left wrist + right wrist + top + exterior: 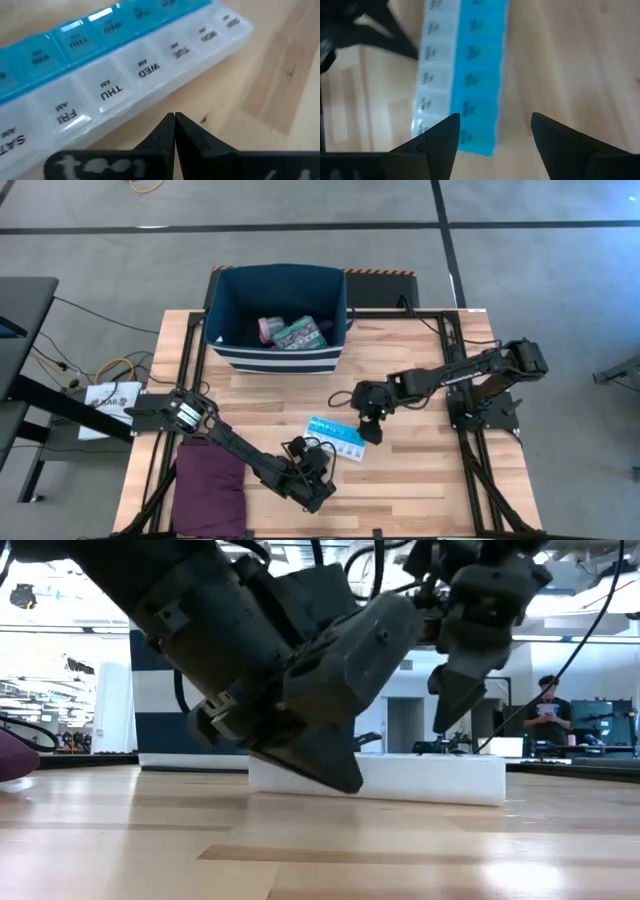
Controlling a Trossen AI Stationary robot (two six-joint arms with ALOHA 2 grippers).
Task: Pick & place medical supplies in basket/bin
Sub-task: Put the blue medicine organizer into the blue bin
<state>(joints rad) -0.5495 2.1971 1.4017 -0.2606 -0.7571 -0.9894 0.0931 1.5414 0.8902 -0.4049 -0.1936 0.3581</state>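
Next, I will need to close my right gripper on the blue-white pill strip's end (362,447) (470,141) that is farthest away from the folded purple cloth.
The blue-white pill strip (336,437) lies flat on the table, shown close in the left wrist view (125,75) and right wrist view (465,75). My left gripper (318,480) is shut, its tip (174,119) low at the strip's white near side with a sliver of table between. My right gripper (372,428) is open and hovers above the strip's right end (495,125), touching nothing. The navy bin (278,358) stands at the far edge and holds a green-red packet (298,333), a pink tub (267,328) and a purple roll (320,330).
A folded purple cloth (210,485) lies at the near left corner beside my left arm. In the low view the strip (430,780) sits behind the left gripper (340,770). Bare wood lies right of the strip and along the near edge. A person stands far off in the room (548,705).
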